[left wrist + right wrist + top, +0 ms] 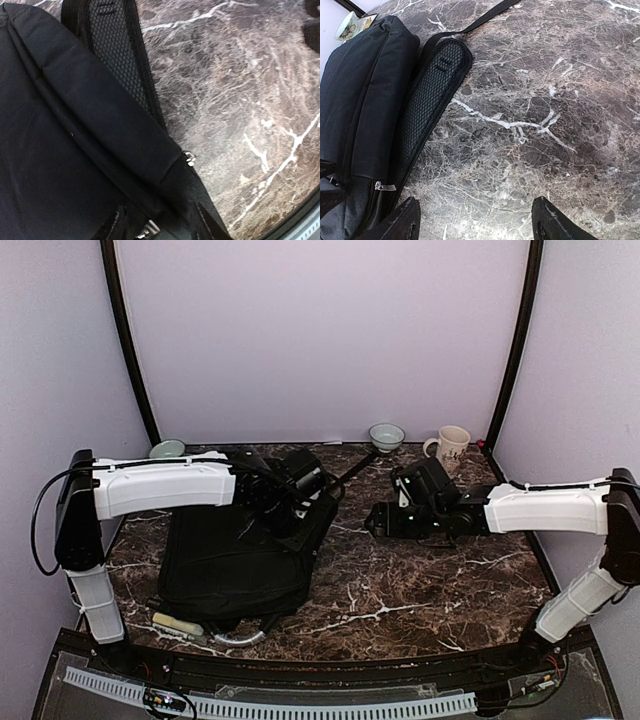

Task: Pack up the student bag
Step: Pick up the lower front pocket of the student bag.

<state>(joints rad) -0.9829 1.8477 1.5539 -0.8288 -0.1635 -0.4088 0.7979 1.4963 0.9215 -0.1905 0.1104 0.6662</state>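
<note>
Next, I move my right gripper next to the student bag's raised side (312, 520) (380, 112), beside the strap's mesh pad, and grab the fabric there.
The student bag (225, 565) is a large black fabric bag lying flat at the left of the table. Its grey curved handle (240, 638) is at the near edge, and its strap (352, 469) runs toward the back. My left gripper (303, 510) is over the bag's far right corner. In the left wrist view its fingers (204, 220) stand on either side of the bag's raised edge (165, 195), open near a zip pull (189, 159). My right gripper (373, 521) is open and empty, low over the table right of the bag (365, 95), its fingertips (545, 222) wide apart.
A pale green bowl (167, 449) stands at the back left. Another pale green bowl (386, 436) and a cream mug (450, 447) stand at the back right. A cream stick-like object (178, 624) lies by the bag's near edge. The strap's mesh pad (435, 90) lies beside the bag.
</note>
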